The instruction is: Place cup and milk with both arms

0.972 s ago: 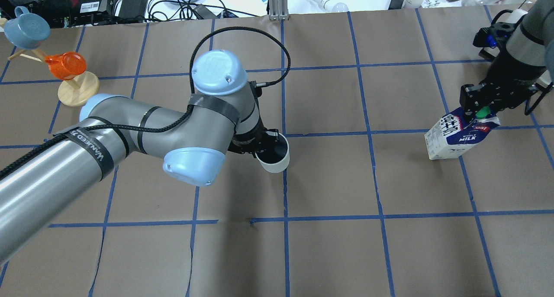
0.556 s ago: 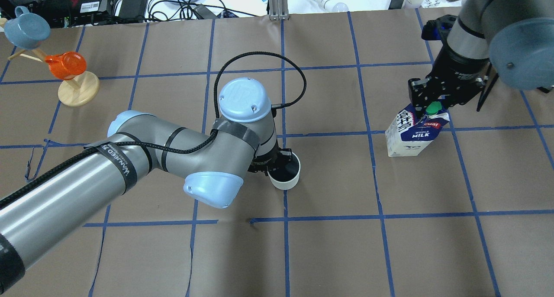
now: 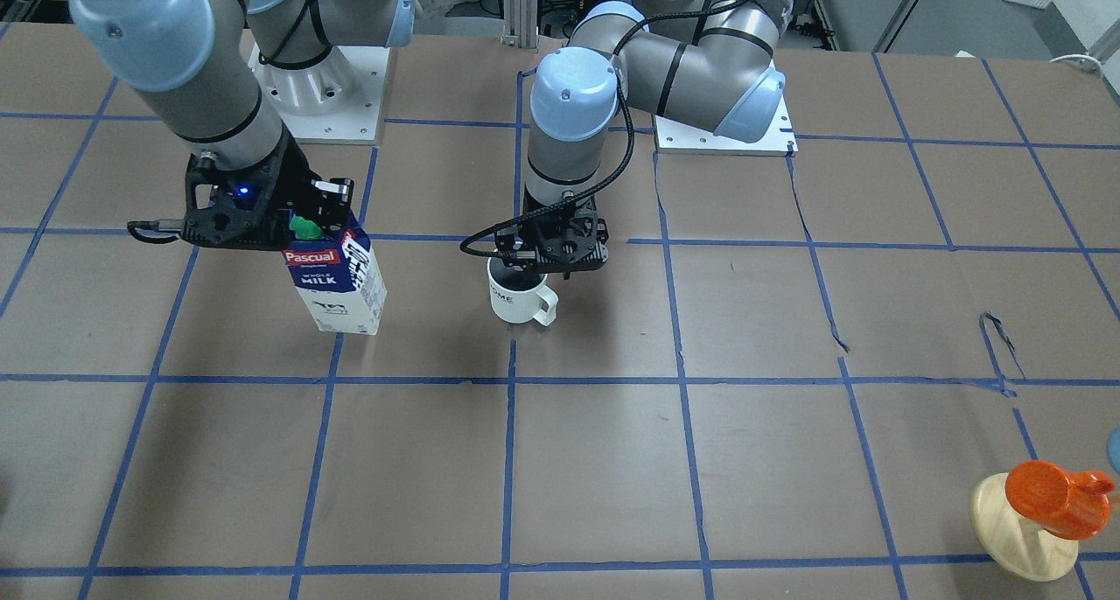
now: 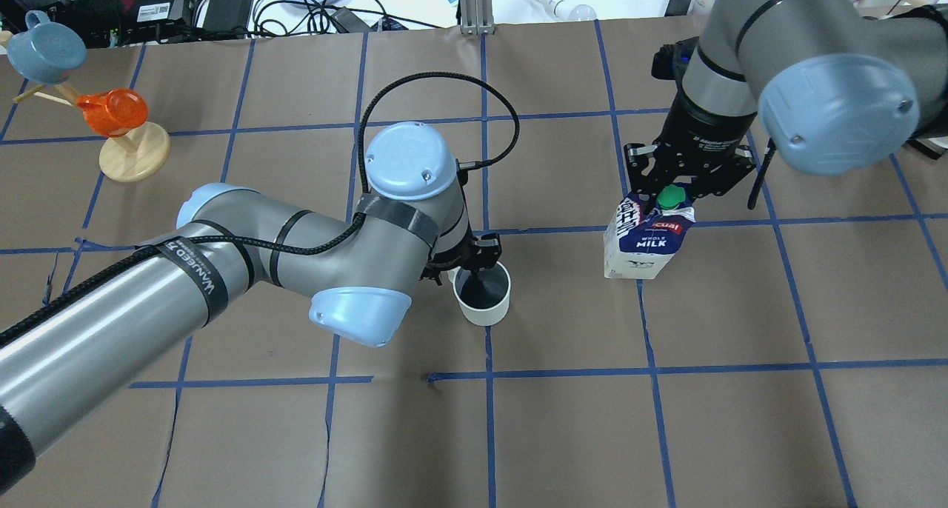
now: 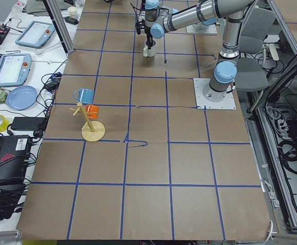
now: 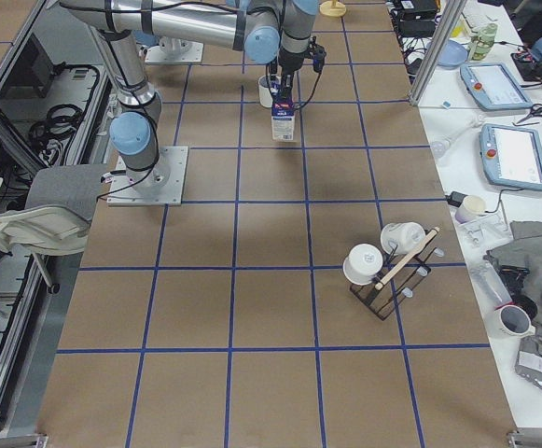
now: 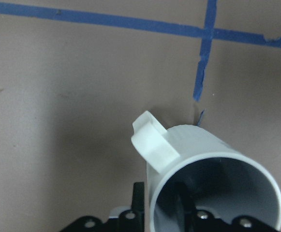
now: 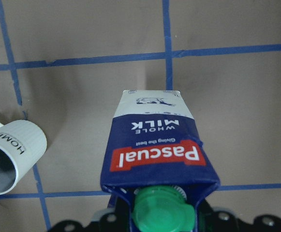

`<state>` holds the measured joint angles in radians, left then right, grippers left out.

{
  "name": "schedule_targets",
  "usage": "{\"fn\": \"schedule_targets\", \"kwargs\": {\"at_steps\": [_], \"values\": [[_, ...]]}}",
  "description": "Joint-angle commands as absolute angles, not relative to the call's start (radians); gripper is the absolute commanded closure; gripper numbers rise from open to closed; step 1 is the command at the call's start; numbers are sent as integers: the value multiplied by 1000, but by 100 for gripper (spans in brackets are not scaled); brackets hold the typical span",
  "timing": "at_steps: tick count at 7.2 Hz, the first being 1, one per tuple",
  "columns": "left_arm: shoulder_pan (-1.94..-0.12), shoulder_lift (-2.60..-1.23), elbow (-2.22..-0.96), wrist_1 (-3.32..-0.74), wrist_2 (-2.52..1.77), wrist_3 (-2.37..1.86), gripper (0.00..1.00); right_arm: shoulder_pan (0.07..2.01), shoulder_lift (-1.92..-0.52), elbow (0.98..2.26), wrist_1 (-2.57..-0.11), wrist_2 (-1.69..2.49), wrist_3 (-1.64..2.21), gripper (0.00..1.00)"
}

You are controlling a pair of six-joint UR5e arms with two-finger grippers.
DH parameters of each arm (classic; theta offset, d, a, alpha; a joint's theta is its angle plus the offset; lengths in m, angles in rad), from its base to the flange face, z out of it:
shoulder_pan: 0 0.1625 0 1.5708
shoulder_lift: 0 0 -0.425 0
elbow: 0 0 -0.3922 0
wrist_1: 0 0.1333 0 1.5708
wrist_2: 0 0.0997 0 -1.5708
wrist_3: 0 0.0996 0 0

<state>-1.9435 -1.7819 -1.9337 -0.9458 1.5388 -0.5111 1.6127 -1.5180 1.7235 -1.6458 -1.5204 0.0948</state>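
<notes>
The robot's right gripper needs to set the milk down on the table (image 3: 449, 306) (image 8: 77, 123) next to the white cup, on the side opposite the cup's handle.
The cup (image 3: 518, 303) is a white mug with "HOME" lettering, upright near the table's middle, handle towards the operators' side. My left gripper (image 3: 535, 268) has opened and let go of its rim, one finger still inside the cup (image 7: 213, 179). The cup also shows in the overhead view (image 4: 483, 297) under my left gripper (image 4: 474, 269). The milk (image 3: 337, 281) is a blue and white Pascual carton with a green cap. My right gripper (image 3: 302, 226) is shut on its gable top. The milk (image 4: 646, 243) is to the cup's right. The cup touches the table; the milk is still in the air.
A wooden mug tree (image 4: 135, 152) with an orange cup (image 4: 111, 112) and a blue cup (image 4: 44, 49) stands at the far left. A rack with white cups (image 6: 392, 261) is at the right end. Cables and clutter (image 4: 222, 4) line the far edge.
My right arm has carried the milk leftwards, towards the cup. My left arm has moved the cup a little right and nearer, and is now letting go of it.
</notes>
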Motion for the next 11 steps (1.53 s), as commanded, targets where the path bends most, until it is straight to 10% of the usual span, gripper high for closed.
{"fn": "schedule_targets", "kwargs": {"at_steps": [1, 7, 10, 11], "values": [[-1802, -1709, -1913, -1062, 1555, -374, 0, 1713, -1511, 1741, -1651, -1511, 203, 62], [-1549, -1566, -1545, -1494, 1520, -21, 0, 1842, -1450, 1769, -1758, -1462, 345, 60], [-1535, -1594, -1539, -1436, 1520, 48, 0, 1842, -1448, 1804, -1804, -1474, 339, 2], [-1540, -1592, -1548, -1437, 1525, 51, 0, 1842, -1451, 1796, -1819, -1474, 331, 0]]}}
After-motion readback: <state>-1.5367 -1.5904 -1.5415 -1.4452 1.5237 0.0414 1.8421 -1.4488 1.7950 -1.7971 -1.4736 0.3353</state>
